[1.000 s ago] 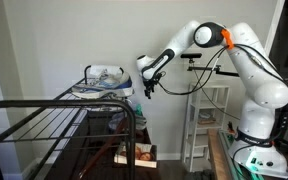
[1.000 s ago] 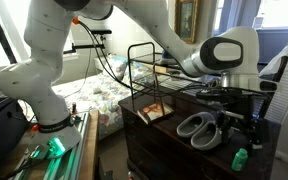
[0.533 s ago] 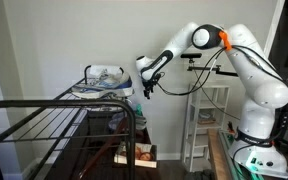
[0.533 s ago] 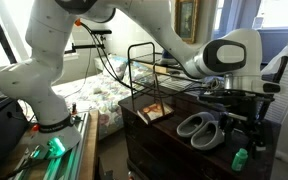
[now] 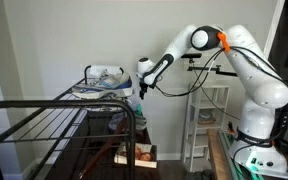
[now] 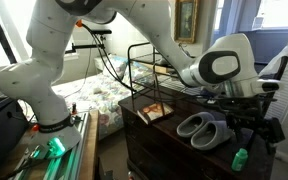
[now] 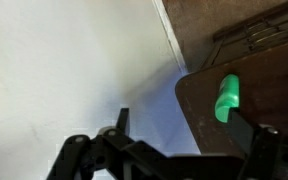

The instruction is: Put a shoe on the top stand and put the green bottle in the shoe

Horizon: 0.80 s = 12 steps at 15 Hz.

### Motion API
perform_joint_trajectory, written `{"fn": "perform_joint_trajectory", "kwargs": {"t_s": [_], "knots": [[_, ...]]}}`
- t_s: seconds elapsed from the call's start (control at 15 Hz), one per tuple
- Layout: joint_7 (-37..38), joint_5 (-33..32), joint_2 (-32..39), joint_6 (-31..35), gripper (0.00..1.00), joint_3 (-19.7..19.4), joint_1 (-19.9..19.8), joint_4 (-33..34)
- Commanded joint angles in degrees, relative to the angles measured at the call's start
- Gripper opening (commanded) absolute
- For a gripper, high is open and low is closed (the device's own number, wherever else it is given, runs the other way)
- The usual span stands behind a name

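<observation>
My gripper needs to close on the upper part of the green bottle (image 5: 138, 108) (image 7: 223, 111) standing near the edge of the dark brown top.
The green bottle (image 7: 227, 97) stands near the edge of a dark brown top in the wrist view. It also shows in an exterior view (image 6: 240, 157). My gripper (image 7: 184, 128) is open and empty above it, with the bottle close to the right finger (image 7: 246, 128). In the exterior views the gripper (image 6: 256, 126) (image 5: 141, 88) hangs just beside the rack's end. The grey and white shoe (image 5: 105, 77) lies on the top stand (image 5: 96, 93). In an exterior view a grey shoe (image 6: 198, 127) lies left of the bottle.
A lower black wire rack (image 5: 44, 125) fills the near foreground. A white shelf unit (image 5: 206, 120) stands behind the arm. A wire frame (image 6: 149, 62) rises behind the dark top. A bed (image 6: 104, 100) lies further back.
The gripper has shifted a little toward the green bottle. The shoe and bottle have not moved.
</observation>
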Motion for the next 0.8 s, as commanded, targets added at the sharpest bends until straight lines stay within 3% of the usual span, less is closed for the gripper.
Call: {"fn": "perform_joint_trajectory", "kwargs": {"t_s": [0.0, 0.4, 0.73], "knots": [[-4.2, 1.1, 1.4, 4.4, 1.0, 1.4, -0.9, -1.1], [-13.1, 5.4, 5.6, 8.1, 1.0, 6.2, -4.5, 2.3], [-15.6, 8.8, 9.1, 5.4, 1.0, 7.6, -5.8, 6.1]]}}
